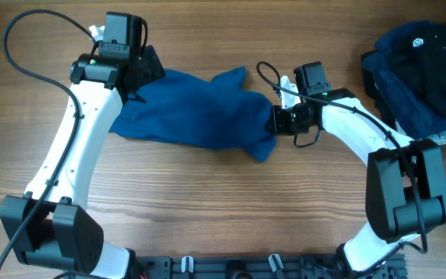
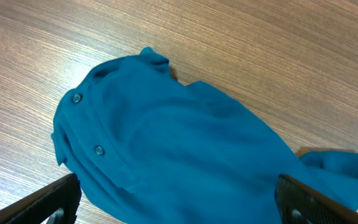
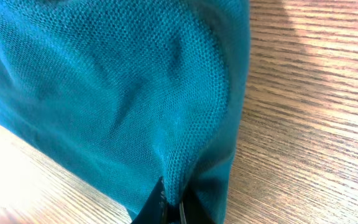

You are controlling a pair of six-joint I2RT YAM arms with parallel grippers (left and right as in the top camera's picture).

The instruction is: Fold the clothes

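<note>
The left gripper should next go to the near corner point(image 1: 119, 131) point(image 2: 76, 176) beside the button strip of the blue shirt and close there.
The blue shirt point(image 1: 196, 108) lies bunched across the middle of the wooden table. In the left wrist view the shirt point(image 2: 185, 155) shows its collar and button placket with two buttons. My left gripper point(image 1: 139, 76) hangs over the shirt's left end with its fingers point(image 2: 179, 202) wide open either side of the cloth, holding nothing. My right gripper point(image 1: 276, 121) is at the shirt's right end and is shut on a fold of its fabric point(image 3: 173, 208), the cloth point(image 3: 123, 81) draping away from the pinch.
A pile of dark garments point(image 1: 420, 70), black with a white logo and navy, lies at the table's far right. Bare wood point(image 1: 223, 201) runs along the front. Black cables loop near both arms.
</note>
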